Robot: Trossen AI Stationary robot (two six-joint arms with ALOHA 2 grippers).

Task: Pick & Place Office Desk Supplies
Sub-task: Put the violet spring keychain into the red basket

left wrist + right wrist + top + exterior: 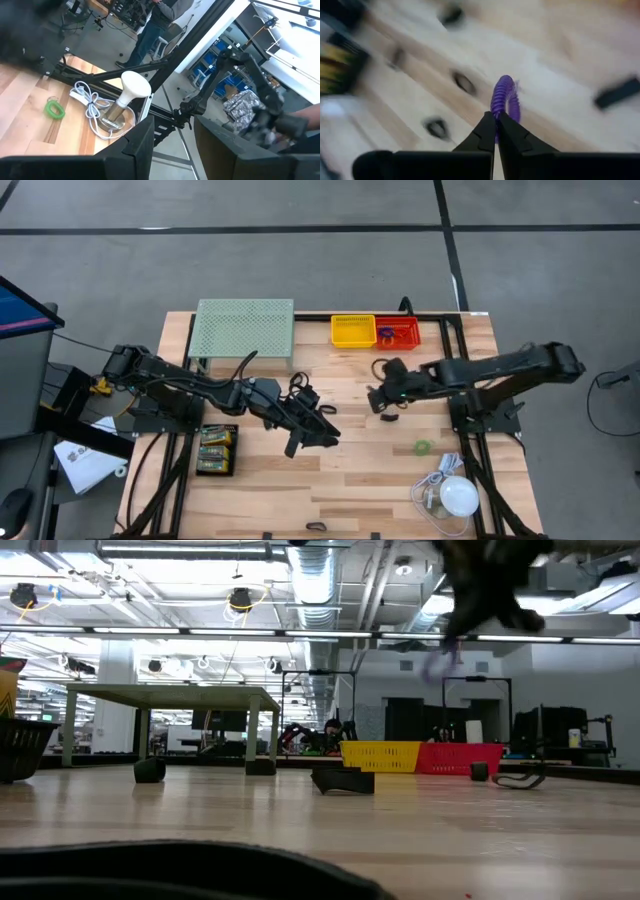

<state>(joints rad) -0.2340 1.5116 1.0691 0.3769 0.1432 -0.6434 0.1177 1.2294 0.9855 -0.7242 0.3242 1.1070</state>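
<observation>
The purple ring will leave my right gripper inside the red bin (400, 336), beside the blue ring.
My right gripper (496, 119) is shut on a purple ring (506, 95) and hovers above mid-table (379, 398), near the red bin. In the low view the ring (440, 658) hangs high under that gripper (490, 590). My left gripper (172, 145) is open and holds nothing. It sits over the table's middle (308, 432), beside black clips (300, 387). Green and yellow packs (217, 450) sit in a black tray near the left edge. A green ring (423, 447) lies on the wood toward the right. My right gripper pinches the purple ring by one point of its rim (495, 111), between the tips of its two fingers. The ring stands out beyond the fingertips in the wrist view. It is lifted clear of the table and hangs below the gripper in the low view.
A yellow bin (353, 330) and a red bin (400, 332) stand at the far edge, with the pale-green mesh stand (242, 328) to their left. The white dome with its cord (458, 495) sits at the near right corner. A black clip (343, 780) lies mid-table.
</observation>
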